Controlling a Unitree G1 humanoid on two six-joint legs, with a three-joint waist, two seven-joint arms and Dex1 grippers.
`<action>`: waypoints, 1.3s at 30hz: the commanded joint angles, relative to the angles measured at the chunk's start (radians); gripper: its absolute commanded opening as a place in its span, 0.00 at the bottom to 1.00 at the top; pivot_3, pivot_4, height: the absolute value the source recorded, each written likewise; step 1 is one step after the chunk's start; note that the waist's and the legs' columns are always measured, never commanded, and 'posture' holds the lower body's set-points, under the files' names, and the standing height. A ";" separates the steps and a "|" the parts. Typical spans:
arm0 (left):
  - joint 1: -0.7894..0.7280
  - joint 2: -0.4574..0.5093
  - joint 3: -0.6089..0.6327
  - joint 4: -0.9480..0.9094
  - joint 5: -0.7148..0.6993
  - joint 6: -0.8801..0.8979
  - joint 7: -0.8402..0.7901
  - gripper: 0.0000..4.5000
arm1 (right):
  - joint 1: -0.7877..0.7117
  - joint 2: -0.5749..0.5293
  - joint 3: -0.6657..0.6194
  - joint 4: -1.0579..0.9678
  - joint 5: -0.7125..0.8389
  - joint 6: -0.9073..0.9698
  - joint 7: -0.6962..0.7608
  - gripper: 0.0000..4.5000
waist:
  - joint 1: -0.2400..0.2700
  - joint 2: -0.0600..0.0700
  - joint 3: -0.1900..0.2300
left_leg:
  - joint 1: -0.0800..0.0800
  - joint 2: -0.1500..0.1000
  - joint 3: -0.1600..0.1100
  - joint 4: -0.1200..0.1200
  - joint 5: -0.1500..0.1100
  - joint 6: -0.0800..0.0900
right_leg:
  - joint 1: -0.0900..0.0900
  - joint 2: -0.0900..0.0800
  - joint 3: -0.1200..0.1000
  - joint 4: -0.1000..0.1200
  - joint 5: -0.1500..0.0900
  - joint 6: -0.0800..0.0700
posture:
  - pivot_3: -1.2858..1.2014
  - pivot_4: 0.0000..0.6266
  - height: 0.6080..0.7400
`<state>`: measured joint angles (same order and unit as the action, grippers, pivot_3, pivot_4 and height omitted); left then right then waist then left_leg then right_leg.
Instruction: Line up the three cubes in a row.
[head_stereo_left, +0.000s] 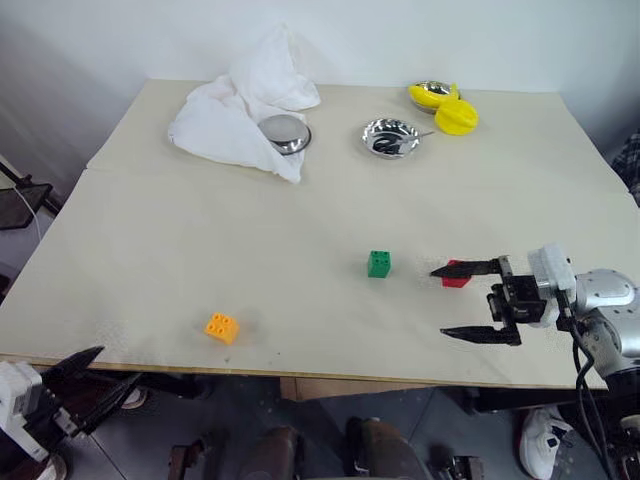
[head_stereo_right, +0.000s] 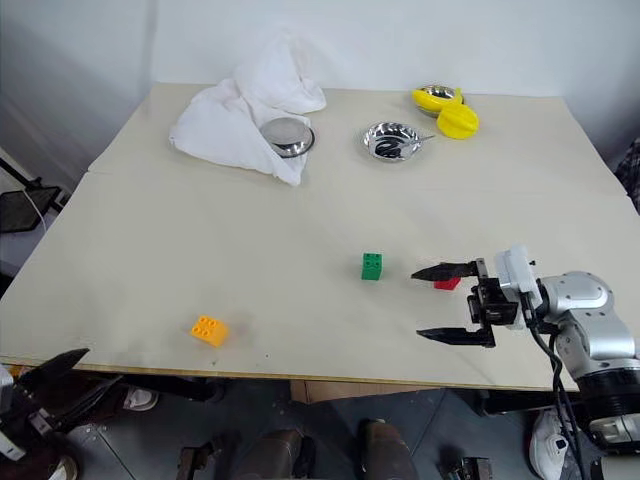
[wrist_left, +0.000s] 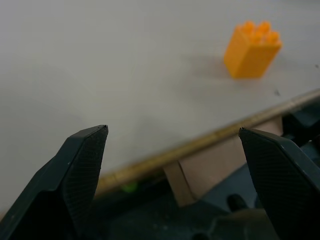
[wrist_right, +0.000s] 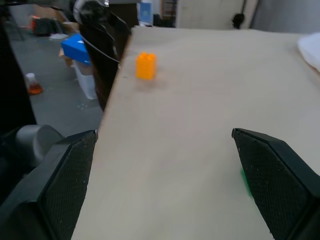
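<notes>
My left gripper is going to close on the opposite sides (head_stereo_left: 223, 331) (wrist_left: 247, 59) of the orange-yellow cube near the front edge of the table, just below the cube's studs.
Three studded cubes lie on the beige table (head_stereo_left: 200, 230). The green cube (head_stereo_left: 379, 264) sits near the middle. Close to the front edge at the left is the orange-yellow cube (head_stereo_left: 222, 327), also in the left wrist view (wrist_left: 251, 50) and the right wrist view (wrist_right: 146, 65). The red cube (head_stereo_left: 456, 275) lies right of the green one, partly hidden behind the upper finger of my right gripper (head_stereo_left: 438, 301). That gripper hovers open and empty, pointing left toward the green cube. My left gripper (head_stereo_left: 115, 367) hangs open and empty below the table's front left edge, short of the orange-yellow cube.
A crumpled white cloth (head_stereo_left: 245, 110) lies at the back, with a steel bowl (head_stereo_left: 285, 132) lying on it. A second steel bowl (head_stereo_left: 390, 137) and yellow toys (head_stereo_left: 443, 107) stand at the back right. The table's front edge (wrist_left: 200, 145) runs just ahead of my left gripper.
</notes>
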<state>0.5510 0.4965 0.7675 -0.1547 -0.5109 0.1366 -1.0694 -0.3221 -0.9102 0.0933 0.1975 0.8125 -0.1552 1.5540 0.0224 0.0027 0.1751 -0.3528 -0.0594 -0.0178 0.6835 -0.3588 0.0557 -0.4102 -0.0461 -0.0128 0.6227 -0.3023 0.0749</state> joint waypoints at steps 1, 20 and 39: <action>0.036 -0.014 -0.011 -0.050 -0.021 -0.029 0.016 0.99 | 0.006 -0.005 -0.012 -0.036 0.089 -0.023 0.060 1.00 | 0.002 0.000 0.000 | 0.000 0.000 0.000 0.000 0.000 0.000 | 0.000 0.000 0.000 0.000 0.000 0.000 | 0.52 0.24 1.00; -0.015 -0.105 -0.306 -0.352 0.016 0.036 0.276 0.99 | 0.093 -0.015 0.063 -0.030 0.120 -0.079 0.060 1.00 | 0.005 0.000 0.000 | 0.000 0.000 0.000 -0.001 -0.001 0.001 | 0.001 0.000 0.000 -0.002 0.000 0.000 | 0.52 0.24 1.00; -0.153 -0.116 -0.497 -0.290 0.147 0.160 0.538 0.51 | 0.138 0.031 -0.009 -0.111 0.089 -0.021 0.060 1.00 | 0.003 0.001 -0.001 | 0.000 0.000 0.000 -0.001 0.000 -0.001 | 0.000 0.001 0.000 0.000 0.000 0.001 | 0.52 0.24 1.00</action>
<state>0.3760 0.3707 0.2594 -0.4575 -0.3521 0.3127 -0.5103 -0.1864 -0.8874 0.1238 0.1176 0.9035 -0.1844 1.5570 0.0256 0.0037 0.1743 -0.3525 -0.0591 -0.0177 0.6825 -0.3589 0.0545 -0.4105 -0.0454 -0.0125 0.6224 -0.3019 0.0757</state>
